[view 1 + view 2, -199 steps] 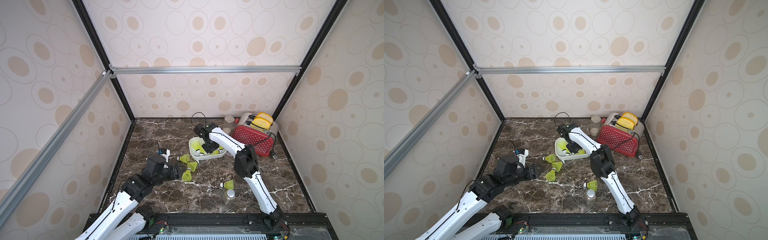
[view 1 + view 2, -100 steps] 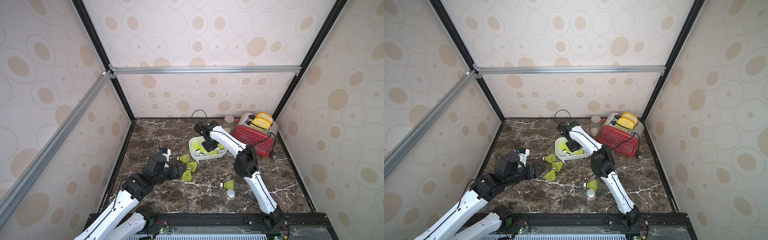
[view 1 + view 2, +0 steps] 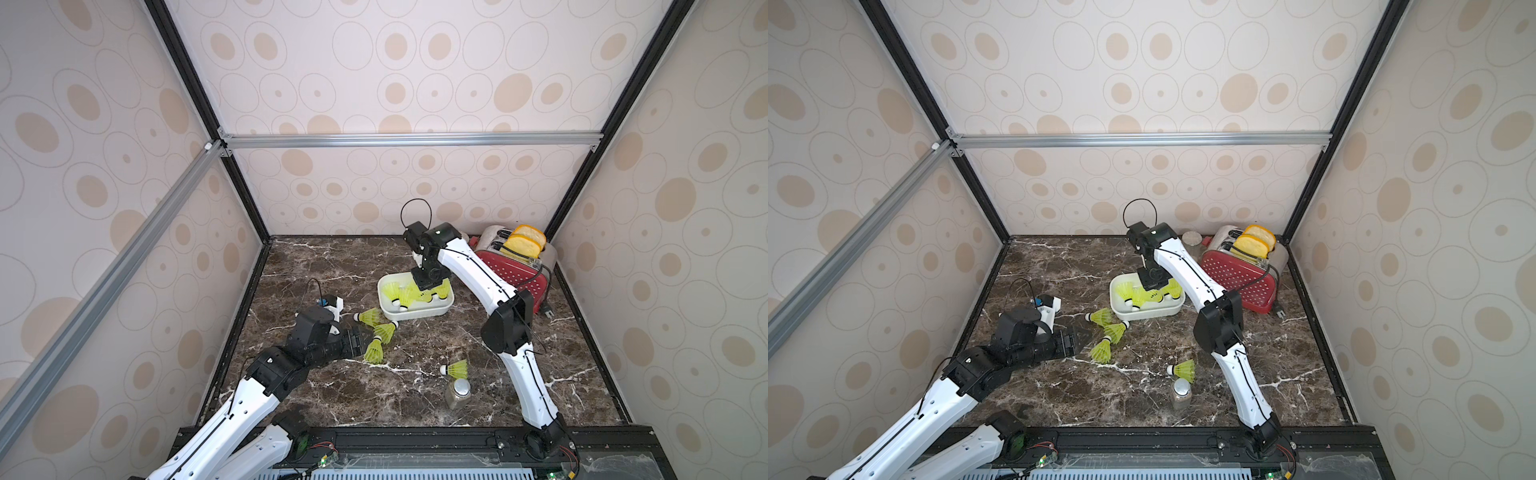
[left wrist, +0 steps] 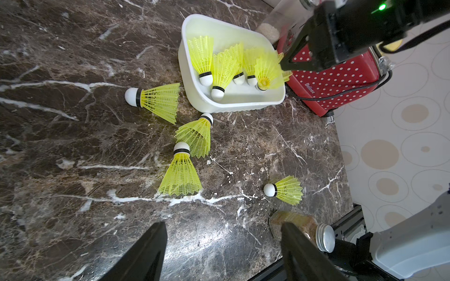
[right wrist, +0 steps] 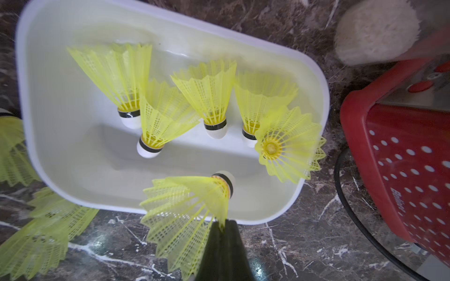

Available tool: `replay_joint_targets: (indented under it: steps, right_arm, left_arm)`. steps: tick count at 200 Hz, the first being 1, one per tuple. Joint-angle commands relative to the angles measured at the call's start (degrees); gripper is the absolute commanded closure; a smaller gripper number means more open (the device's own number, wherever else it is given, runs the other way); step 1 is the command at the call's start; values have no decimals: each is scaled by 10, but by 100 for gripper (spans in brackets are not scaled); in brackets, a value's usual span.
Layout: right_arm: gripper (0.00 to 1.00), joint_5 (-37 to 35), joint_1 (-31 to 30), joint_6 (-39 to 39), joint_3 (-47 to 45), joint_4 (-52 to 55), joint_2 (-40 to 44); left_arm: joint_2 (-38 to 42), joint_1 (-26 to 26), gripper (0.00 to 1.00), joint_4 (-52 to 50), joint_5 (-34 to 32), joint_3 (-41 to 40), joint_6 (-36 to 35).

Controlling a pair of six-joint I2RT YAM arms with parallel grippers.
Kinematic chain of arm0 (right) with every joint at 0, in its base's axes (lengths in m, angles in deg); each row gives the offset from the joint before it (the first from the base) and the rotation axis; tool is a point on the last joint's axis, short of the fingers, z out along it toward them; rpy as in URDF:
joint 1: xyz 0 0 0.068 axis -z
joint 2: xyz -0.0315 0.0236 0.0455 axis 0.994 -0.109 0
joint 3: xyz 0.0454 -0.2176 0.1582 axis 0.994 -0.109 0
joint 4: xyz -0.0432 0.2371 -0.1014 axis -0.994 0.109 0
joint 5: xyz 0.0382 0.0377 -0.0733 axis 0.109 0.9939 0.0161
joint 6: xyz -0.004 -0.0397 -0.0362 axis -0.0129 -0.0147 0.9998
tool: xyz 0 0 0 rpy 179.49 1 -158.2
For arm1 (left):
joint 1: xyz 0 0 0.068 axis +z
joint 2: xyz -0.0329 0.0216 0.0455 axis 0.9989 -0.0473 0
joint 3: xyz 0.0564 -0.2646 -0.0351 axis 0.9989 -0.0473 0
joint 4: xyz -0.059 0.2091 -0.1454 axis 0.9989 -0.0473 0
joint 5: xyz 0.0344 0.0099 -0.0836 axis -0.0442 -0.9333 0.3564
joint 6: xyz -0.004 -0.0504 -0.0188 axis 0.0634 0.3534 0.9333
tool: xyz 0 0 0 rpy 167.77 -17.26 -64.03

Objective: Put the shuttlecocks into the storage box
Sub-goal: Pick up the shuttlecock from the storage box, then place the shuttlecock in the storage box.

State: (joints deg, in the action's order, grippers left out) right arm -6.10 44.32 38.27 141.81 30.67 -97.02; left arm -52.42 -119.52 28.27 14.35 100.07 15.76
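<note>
Next, my right gripper lets go of the shuttlecock on top of the shuttlecocks that are at the storage box's end (image 3: pixel 437 285) (image 5: pixel 286 141) nearest to the toaster.
The white storage box (image 3: pixel 415 314) (image 3: pixel 1142 316) sits mid-table with several yellow-green shuttlecocks (image 5: pixel 155 121) inside. My right gripper (image 5: pixel 224 227) (image 3: pixel 430 282) hangs over the box's rim, shut on the skirt edge of one shuttlecock (image 5: pixel 187 206), whose white tip points into the box. Three shuttlecocks (image 3: pixel 370 316) (image 3: pixel 384 331) (image 3: pixel 374 352) lie on the marble left of the box. Another shuttlecock (image 3: pixel 456 368) (image 4: pixel 286 190) lies nearer the front. My left gripper (image 4: pixel 224 233) (image 3: pixel 359 338) is well above the table beside the three, open and holding nothing.
A red dotted toaster (image 3: pixel 513 270) with bread slices (image 3: pixel 525 241) stands right of the box, its black cable (image 5: pixel 353 219) trailing on the table. A spice jar (image 3: pixel 457 392) stands by the front shuttlecock. A jar of white grains (image 3: pixel 1192 239) is left of the toaster. Walls enclose three sides.
My right gripper has moved up over the box, with its jaws closed on the skirt. The left arm has barely moved.
</note>
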Motion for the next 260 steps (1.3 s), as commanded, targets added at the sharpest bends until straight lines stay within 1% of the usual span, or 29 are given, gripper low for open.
replay_joint_targets:
  steps: [1,27,72,90,106,135,179,260]
  right_arm:
    - [100,44,23,-40,15,11,38]
    - [100,87,57,-81,19,-14,57]
    - [100,101,96,-123,39,-37,59]
    - [100,99,108,-129,43,-43,53]
    - [100,111,120,-138,45,-46,44]
    - [100,123,123,-148,39,-49,33]
    - [100,125,124,-160,-14,-76,29]
    - [100,112,130,-165,-26,-58,-8]
  left_arm:
    - [-9,1,24,17,8,27,-3]
    - [-27,1,23,37,15,28,-3]
    - [-53,1,21,93,18,25,-1]
    - [-69,1,21,104,22,33,-1]
    - [-77,1,21,108,21,38,-1]
    - [-82,1,22,107,19,41,-1]
    - [-90,1,22,111,19,45,-1]
    - [-91,1,22,106,15,56,-5]
